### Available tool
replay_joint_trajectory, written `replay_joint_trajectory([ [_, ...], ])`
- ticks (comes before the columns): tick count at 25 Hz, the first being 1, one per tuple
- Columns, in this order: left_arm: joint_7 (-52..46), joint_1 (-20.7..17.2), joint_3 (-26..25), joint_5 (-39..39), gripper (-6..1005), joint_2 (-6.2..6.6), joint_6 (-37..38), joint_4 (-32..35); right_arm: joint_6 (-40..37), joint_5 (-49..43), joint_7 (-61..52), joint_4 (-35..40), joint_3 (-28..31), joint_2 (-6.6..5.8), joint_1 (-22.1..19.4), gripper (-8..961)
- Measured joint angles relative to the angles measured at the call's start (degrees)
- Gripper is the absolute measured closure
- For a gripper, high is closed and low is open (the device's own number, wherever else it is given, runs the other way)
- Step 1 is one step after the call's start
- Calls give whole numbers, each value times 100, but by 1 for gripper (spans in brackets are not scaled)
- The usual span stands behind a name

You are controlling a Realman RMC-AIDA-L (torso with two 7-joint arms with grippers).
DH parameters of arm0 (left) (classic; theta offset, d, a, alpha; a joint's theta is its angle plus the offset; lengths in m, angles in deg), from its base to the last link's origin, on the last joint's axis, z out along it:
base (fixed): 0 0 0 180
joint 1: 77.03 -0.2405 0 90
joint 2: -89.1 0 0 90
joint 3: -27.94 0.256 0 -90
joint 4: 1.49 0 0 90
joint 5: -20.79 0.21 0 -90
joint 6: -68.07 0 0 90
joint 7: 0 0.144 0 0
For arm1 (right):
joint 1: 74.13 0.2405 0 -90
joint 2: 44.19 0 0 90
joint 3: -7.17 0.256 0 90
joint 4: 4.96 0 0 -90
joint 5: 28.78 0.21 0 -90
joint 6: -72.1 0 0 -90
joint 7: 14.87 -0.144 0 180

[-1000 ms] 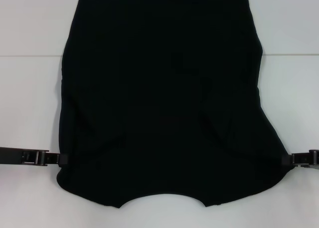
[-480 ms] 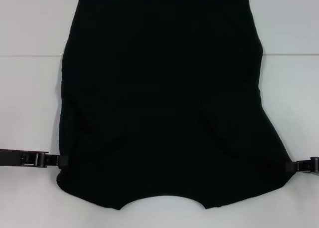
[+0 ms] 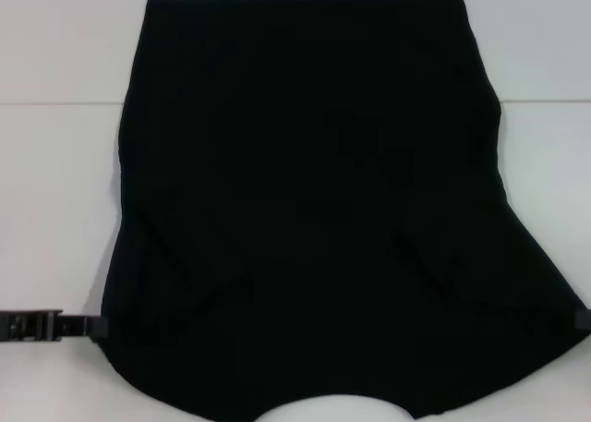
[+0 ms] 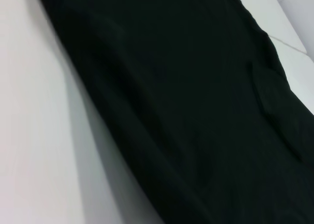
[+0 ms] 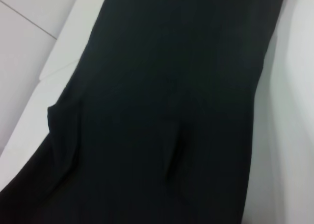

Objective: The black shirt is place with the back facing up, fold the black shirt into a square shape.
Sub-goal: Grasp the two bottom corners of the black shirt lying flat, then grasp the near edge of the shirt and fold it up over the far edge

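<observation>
Next, my right gripper lets go of the black shirt's near corner a little above the table [image 3: 524, 68], just short of the straight hem's far corner.
The black shirt [image 3: 305, 210] spreads across the white table, its curved neckline at the near edge and its straight hem far from me. My left gripper [image 3: 100, 326] meets the shirt's near left corner and is shut on the fabric. At the picture's right border only a sliver of my right gripper [image 3: 583, 319] shows, pinching the near right corner. The near part of the shirt hangs taut between them, raised off the table. Both wrist views are filled by the black shirt [image 4: 196, 101] [image 5: 171, 101] with creases running across it; no fingers show there.
White table [image 3: 55, 191] lies bare on both sides of the shirt, with a thin seam line [image 3: 55, 102] crossing it at the back. Pale table surface [image 4: 34, 136] [image 5: 289, 136] borders the cloth in the wrist views.
Both grippers have moved apart and toward me with the shirt's near corners. The near edge has risen closer to the head camera, and the right gripper is nearly out of view.
</observation>
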Motion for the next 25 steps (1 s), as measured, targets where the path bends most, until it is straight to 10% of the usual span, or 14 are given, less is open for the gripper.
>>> replay_joint_trajectory([
  [25,469,-379,-610,156,937,-29,1277,-6,-1333,-298,756,418,802,-191,-655,855],
])
